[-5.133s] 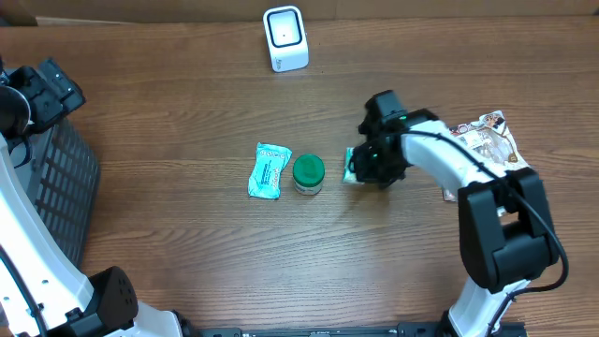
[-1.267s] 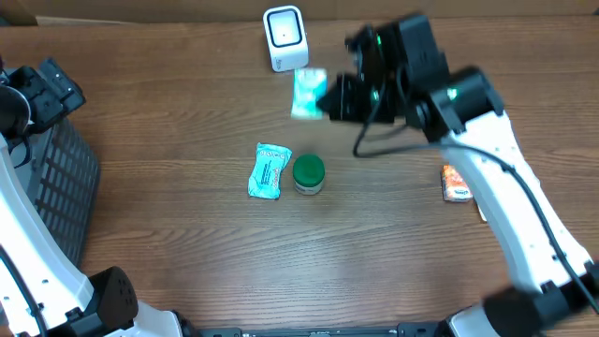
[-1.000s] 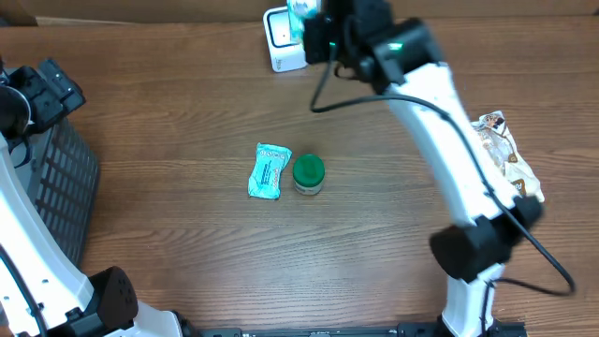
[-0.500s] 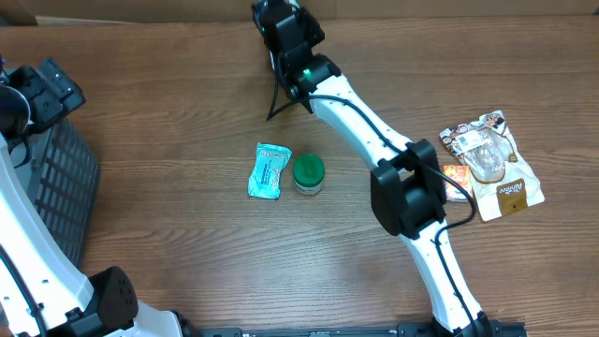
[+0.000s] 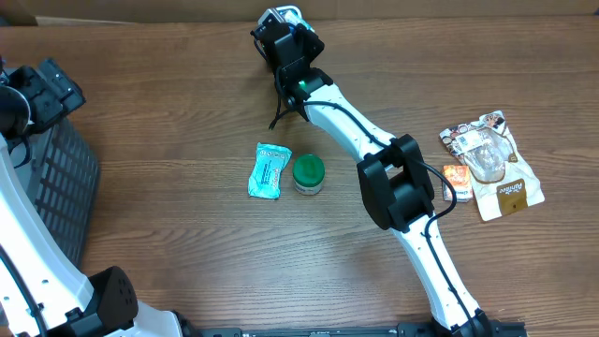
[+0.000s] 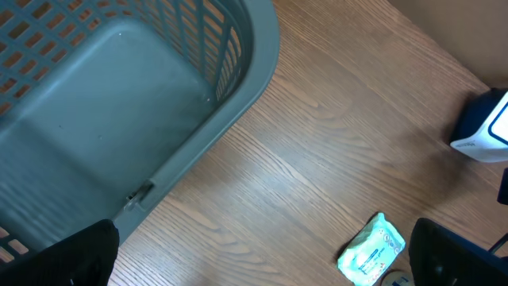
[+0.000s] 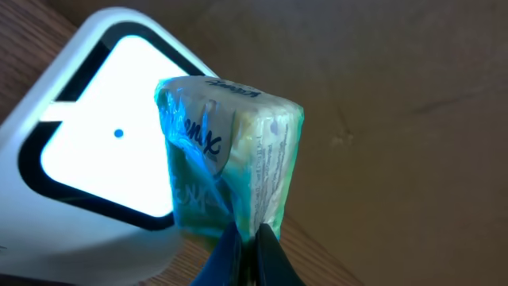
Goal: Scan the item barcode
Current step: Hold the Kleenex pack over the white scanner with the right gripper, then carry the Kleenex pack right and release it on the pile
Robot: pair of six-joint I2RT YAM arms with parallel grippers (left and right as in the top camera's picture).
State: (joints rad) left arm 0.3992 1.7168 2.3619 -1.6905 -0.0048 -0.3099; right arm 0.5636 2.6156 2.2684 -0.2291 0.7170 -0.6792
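My right gripper will set the teal and green tissue pack down on the wood (image 5: 437,162) next to the small orange packet.
My right gripper (image 7: 248,238) is shut on the bottom seam of a small teal and green tissue pack (image 7: 230,151). It holds the pack upright just in front of the lit white face of the barcode scanner (image 7: 95,151). In the overhead view the right arm reaches to the table's far edge, and its gripper (image 5: 284,28) covers most of the scanner (image 5: 272,15). My left gripper (image 6: 266,258) hangs open and empty at the far left, over the wood beside the basket.
A grey plastic basket (image 6: 119,103) stands at the left edge. Mid-table lie a second teal packet (image 5: 270,171) and a green-lidded jar (image 5: 308,173). A small orange packet (image 5: 456,178) and a snack bag (image 5: 493,164) lie at the right.
My right arm has carried the tissue pack from mid-table up to the scanner and now holds it nearly still before it. The left arm has not moved.
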